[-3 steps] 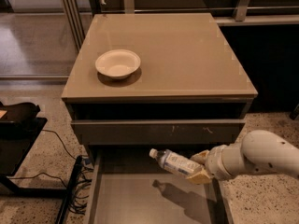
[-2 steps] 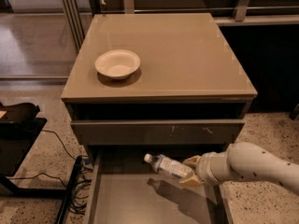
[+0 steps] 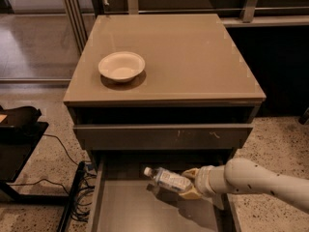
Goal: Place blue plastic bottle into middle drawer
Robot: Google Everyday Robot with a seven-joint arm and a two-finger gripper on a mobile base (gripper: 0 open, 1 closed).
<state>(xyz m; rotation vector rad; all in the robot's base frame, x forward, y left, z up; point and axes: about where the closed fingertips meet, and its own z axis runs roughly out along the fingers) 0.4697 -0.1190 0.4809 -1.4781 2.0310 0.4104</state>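
The blue plastic bottle will be released on the open middle drawer's grey bottom, near the back [image 3: 171, 188].
The blue plastic bottle [image 3: 166, 179] is clear with a white cap and a pale blue label. It lies nearly level, cap to the left, held over the open middle drawer [image 3: 140, 209]. My gripper [image 3: 191, 184] comes in from the right on a white arm and is shut on the bottle's base end. The bottle hangs just above the drawer's flat grey floor, near the back, and casts a shadow on it.
A white bowl [image 3: 121, 65] sits on the cabinet top [image 3: 193, 57] at the left. The upper drawer with a white-scuffed front [image 3: 164, 135] is closed above the bottle. Cables [image 3: 72, 178] and a black stand [image 3: 19, 129] are on the floor to the left.
My gripper and the bottle have moved left and lower into the open drawer. The arm reaches further in from the right.
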